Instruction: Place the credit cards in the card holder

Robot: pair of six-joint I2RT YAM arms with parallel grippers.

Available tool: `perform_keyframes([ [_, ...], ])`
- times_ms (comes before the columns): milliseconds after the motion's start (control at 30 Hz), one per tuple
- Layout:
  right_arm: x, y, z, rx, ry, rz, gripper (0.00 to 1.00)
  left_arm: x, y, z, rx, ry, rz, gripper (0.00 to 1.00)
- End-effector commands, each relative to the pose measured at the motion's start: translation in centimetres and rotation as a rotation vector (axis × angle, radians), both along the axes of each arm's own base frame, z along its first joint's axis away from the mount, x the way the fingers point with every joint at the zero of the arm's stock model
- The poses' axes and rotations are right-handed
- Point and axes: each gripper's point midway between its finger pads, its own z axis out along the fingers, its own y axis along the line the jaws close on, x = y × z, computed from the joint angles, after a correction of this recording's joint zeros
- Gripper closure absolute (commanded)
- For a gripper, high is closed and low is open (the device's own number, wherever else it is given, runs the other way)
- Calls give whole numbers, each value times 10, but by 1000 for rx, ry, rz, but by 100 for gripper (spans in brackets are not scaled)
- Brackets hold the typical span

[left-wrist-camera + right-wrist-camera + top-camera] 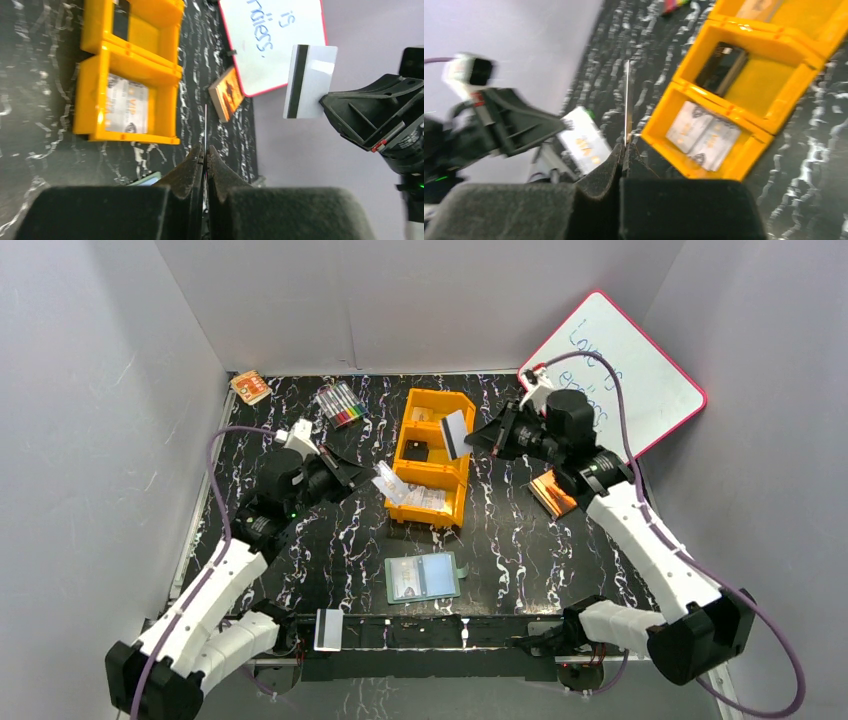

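Note:
I will release the card from my right gripper on the cards lying in the orange tray's near compartment [409, 497] [690, 128].
Each gripper holds one of the credit cards above the table. My left gripper [205, 149] is shut on a card seen edge-on [205, 125]; from above, that pale card [387, 482] sticks out over the orange tray's left rim. My right gripper [625, 146] is shut on a second card [627, 100], whose black magnetic stripe shows [310, 80] over the tray's middle [455, 435]. More cards [425, 500] lie in the tray's near compartment. Another card [328, 630] rests at the table's near edge. The card holder [422, 577] lies open and flat in front of the tray.
The orange three-compartment tray [462, 480] stands mid-table with a small black item [721, 75] in its middle compartment. A whiteboard [615, 370] leans at the back right, with a small orange object [553, 492] below it. Markers [342, 405] and a small box [250, 387] lie at the back left.

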Motion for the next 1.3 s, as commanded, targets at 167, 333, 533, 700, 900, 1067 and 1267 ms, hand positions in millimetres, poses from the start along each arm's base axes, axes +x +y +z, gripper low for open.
perform_keyframes([
  [167,2,19,-91,-887,-130,-88,100,-26,60,-2,197,-11,189,100],
  [333,-6,40,-128,-1076,-121,-95,100,-41,85,-2,228,-6,280,100],
  [533,0,46,-151,-1217,-109,-167,100,-53,92,-2,229,-8,289,100],
  [700,4,57,-164,-1244,-102,-184,100,-61,96,-5,218,-3,293,100],
  [900,13,75,-169,-1222,-101,-216,100,-69,100,-3,210,-9,305,100],
  [1067,19,102,-178,-1167,-89,-197,100,-73,103,-2,202,-10,311,100],
  [1267,14,120,-195,-1154,-39,-116,92,-77,102,-7,195,6,302,100],
])
